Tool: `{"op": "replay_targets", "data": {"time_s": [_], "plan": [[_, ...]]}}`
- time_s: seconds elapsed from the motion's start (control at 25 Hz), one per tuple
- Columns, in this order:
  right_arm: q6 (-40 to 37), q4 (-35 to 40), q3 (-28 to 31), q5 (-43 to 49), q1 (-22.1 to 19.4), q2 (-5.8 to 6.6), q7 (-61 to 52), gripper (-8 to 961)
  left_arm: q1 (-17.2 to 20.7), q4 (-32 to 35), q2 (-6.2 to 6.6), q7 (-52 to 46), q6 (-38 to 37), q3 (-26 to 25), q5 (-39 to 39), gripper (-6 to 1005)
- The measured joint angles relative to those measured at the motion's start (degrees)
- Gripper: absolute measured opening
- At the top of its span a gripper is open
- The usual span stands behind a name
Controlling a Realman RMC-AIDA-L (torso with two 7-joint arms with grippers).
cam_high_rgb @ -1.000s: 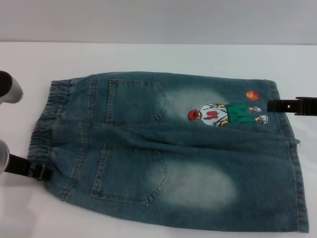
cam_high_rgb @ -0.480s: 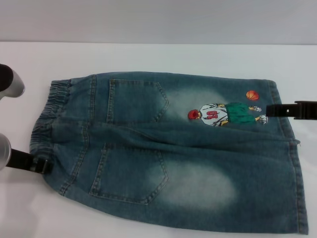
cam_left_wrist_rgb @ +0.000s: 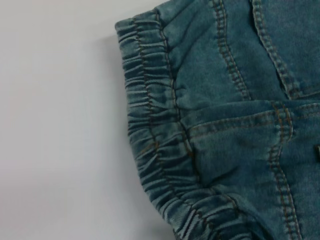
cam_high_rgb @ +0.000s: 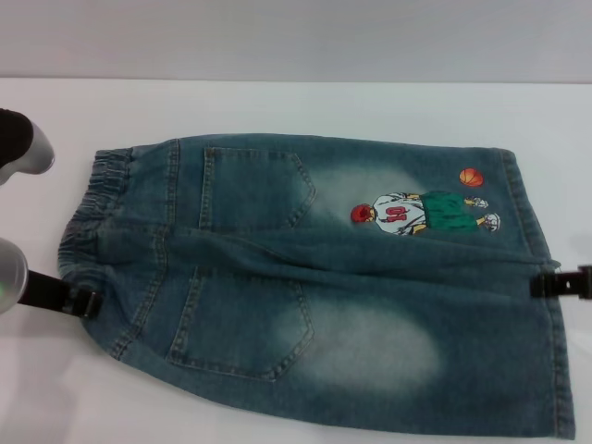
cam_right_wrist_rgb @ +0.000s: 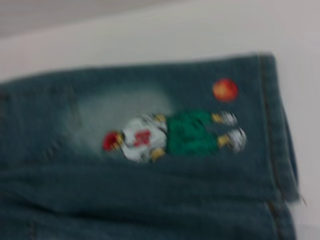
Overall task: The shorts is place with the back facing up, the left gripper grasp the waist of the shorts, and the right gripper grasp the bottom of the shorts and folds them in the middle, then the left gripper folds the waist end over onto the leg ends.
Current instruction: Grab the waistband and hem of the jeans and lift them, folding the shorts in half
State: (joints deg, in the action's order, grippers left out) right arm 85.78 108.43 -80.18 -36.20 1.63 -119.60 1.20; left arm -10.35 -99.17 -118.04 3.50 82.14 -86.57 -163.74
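Note:
The near corner [cam_high_rgb: 561, 427] of the shorts' near leg hem is the next spot for my right gripper to go to and close on, to fold it toward the printed leg.
The faded blue denim shorts [cam_high_rgb: 314, 277] lie flat on the white table, back pockets up. The ruffled waist [cam_high_rgb: 88, 213] is at the left and the leg ends [cam_high_rgb: 541, 231] at the right. A cartoon player [cam_high_rgb: 416, 213] and an orange ball [cam_high_rgb: 472, 177] are printed on the far leg. My left gripper [cam_high_rgb: 81, 302] sits at the near end of the waist, touching the band. My right gripper [cam_high_rgb: 553, 282] is at the hem, where the two legs meet. The left wrist view shows the elastic waist [cam_left_wrist_rgb: 150, 125] close up. The right wrist view shows the print [cam_right_wrist_rgb: 170, 135] and a hem [cam_right_wrist_rgb: 277, 125].
The white table [cam_high_rgb: 305, 106] runs on behind the shorts to a grey wall. Silver parts of the left arm [cam_high_rgb: 23, 148] show at the left edge. The shorts' near edge reaches the bottom of the head view.
My right gripper has moved from the far leg's hem by the ball print toward the near side, to the middle of the hem. The left gripper has edged slightly inward at the waist.

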Motion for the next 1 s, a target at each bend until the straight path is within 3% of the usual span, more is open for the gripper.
{"op": "replay_targets", "data": {"time_s": [0.48,1.0], "plan": [[3.5,-1.7,-0.8,2.6,-2.2,-0.17,-0.1,694,-2.2,1.9,0.0,0.1,0.2,0.6,0.0,240],[4.7,-3.8,-2.3,2.7,-2.9,-0.11,-0.1,685,-2.9,1.3,-0.06,-0.3,0.3,1.1,0.0,179]]}}
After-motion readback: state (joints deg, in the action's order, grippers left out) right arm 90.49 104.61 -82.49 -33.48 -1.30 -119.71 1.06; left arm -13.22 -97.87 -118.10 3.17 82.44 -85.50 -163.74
